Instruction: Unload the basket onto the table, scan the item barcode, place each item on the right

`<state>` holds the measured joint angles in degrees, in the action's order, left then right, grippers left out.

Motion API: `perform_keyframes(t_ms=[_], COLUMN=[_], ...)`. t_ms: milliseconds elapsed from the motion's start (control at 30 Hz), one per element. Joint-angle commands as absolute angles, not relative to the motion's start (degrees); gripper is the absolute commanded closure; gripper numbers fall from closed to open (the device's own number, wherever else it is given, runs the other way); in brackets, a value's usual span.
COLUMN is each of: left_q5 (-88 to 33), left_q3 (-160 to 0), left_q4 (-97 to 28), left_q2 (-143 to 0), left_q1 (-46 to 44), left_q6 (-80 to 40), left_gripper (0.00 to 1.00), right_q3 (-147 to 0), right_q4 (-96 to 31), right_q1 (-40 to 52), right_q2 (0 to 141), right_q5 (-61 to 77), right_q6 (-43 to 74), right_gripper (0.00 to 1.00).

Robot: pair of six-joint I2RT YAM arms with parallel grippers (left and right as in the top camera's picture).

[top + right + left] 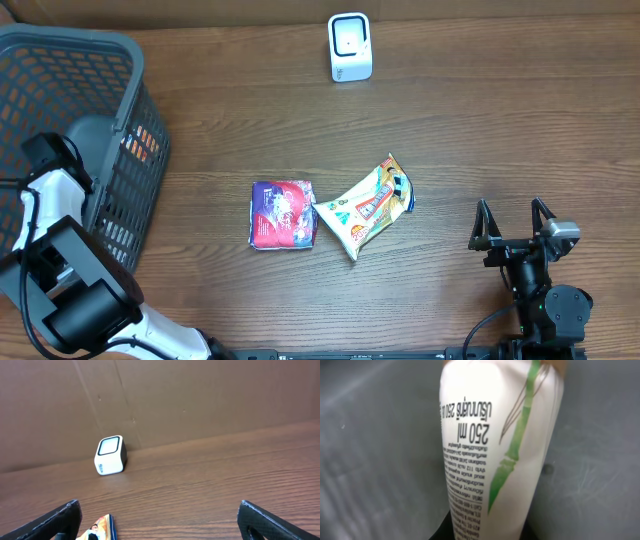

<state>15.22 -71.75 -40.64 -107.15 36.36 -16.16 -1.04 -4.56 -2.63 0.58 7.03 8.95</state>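
Observation:
Next, my left gripper lets go of the white bottle on the yellow snack packet's edge (341, 206), where it lies next to the purple packet.
A white bottle (495, 445) with a green bamboo print and "250 ml" lettering fills the left wrist view. It rises from between the dark jaws of my left gripper (487, 532), which is shut on it inside the grey basket (60, 60). Its barcode is out of view. From overhead, the basket wall and the arm hide that gripper. The white scanner (350, 47) stands at the table's far edge and also shows as the scanner (110, 455) in the right wrist view. My right gripper (515, 222) rests open at the front right, with nothing between its fingers (65, 517).
A purple packet (283, 213) and a yellow snack packet (368, 205) lie side by side mid-table. A corner of the snack packet (100, 527) shows by my right gripper's left finger. Something orange (145, 145) lies in the basket. A brown cardboard wall (200, 400) backs the table.

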Motion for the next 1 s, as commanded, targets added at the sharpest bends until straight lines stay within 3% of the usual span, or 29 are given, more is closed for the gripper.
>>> perform_keyframes(t_ms=[0, 200, 433, 767, 967], left_q5=[16.5, 17.4, 15.3, -24.1, -31.6], left_q3=[-78.3, -97.8, -115.8, -125.8, -125.8], left_q4=[-47.9, -64.6, -72.2, -78.1, -84.8], left_q2=[-107.7, -103.4, -97.0, -86.0, -82.8], left_q1=[36.1, 36.1, 36.0, 32.2, 19.7], left_q6=[-16.1, -14.2, -12.5, 1.4, 5.6], left_gripper=[0.96, 0.96, 0.96, 0.96, 0.96], right_q3=[-0.4, -0.4, -0.4, -0.4, -0.4], right_q4=[-4.3, -4.3, -4.3, -4.3, -4.3], right_q1=[-2.7, -2.7, -2.7, -2.7, -2.7], right_q2=[0.2, 0.2, 0.2, 0.2, 0.2], right_q5=[6.5, 6.5, 6.5, 6.5, 6.5], right_q6=[8.5, 8.5, 8.5, 8.5, 8.5], right_gripper=[0.00, 0.00, 0.00, 0.00, 0.00])
